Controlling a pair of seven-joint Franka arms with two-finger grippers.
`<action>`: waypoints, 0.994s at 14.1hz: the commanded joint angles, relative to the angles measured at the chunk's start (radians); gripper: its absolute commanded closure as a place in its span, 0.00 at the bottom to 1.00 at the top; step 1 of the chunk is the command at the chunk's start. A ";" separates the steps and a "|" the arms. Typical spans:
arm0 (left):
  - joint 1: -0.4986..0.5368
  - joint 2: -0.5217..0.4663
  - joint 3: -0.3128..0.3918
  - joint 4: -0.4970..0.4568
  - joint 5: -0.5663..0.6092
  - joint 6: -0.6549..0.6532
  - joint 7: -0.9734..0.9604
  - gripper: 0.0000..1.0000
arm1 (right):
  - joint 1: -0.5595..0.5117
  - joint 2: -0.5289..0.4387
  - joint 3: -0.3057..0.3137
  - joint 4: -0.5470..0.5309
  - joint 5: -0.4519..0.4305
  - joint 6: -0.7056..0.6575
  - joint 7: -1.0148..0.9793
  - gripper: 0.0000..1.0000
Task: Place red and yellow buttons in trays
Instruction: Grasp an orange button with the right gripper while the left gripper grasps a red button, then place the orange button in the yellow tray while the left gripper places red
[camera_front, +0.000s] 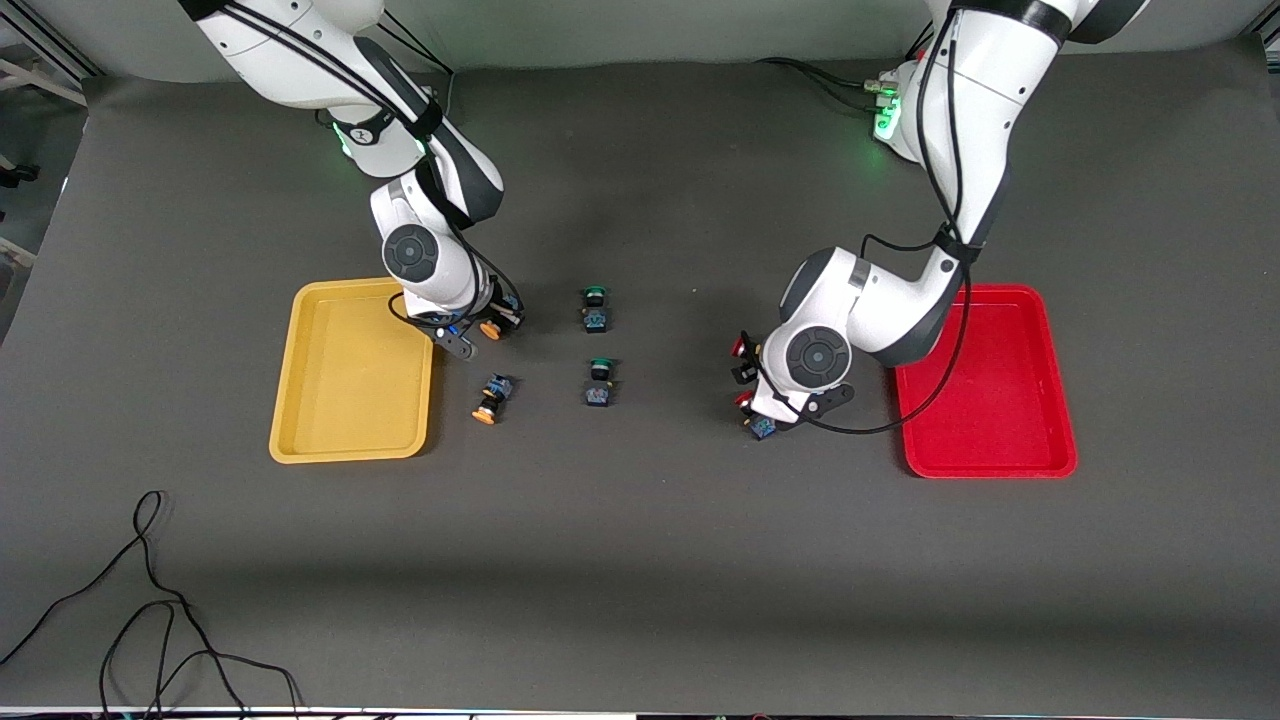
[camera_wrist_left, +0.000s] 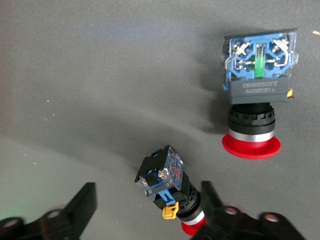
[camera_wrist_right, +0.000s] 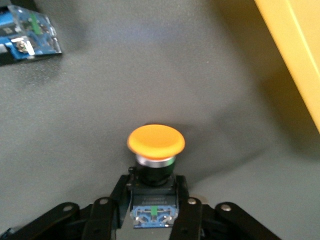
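The yellow button will drop from my right gripper in the half of the yellow tray (camera_front: 361, 330) nearer my base, midway between its long sides.
My right gripper (camera_front: 497, 320) is shut on the black-and-blue body of a yellow button (camera_wrist_right: 156, 142), low over the table beside the yellow tray (camera_front: 350, 440); the tray's rim also shows in the right wrist view (camera_wrist_right: 295, 55). A second yellow button (camera_front: 490, 398) lies on the table nearer the front camera. My left gripper (camera_wrist_left: 147, 194) is open, low over the table beside the red tray (camera_front: 1000, 462). One red button (camera_wrist_left: 170, 186) lies between its fingers, against one finger (camera_wrist_left: 215, 200). The other red button (camera_wrist_left: 255, 100) lies just clear of them. Both red caps (camera_front: 741, 348) peek out beside the hand.
Two green-capped switches (camera_front: 594, 308) (camera_front: 598, 383) lie mid-table between the arms. Another switch's clear-and-blue body (camera_wrist_right: 30, 35) shows at the edge of the right wrist view. A loose black cable (camera_front: 150, 600) lies near the table's front edge.
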 joint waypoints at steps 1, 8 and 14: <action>-0.022 -0.008 -0.004 -0.020 0.015 0.048 -0.069 0.13 | 0.007 -0.032 -0.004 0.004 0.006 -0.002 0.026 0.71; -0.046 -0.002 -0.006 -0.084 0.012 0.180 -0.127 0.81 | -0.009 -0.358 -0.060 0.084 0.014 -0.391 -0.003 0.73; 0.058 -0.037 -0.011 0.284 -0.002 -0.370 -0.083 1.00 | -0.007 -0.467 -0.362 0.045 0.014 -0.543 -0.434 0.73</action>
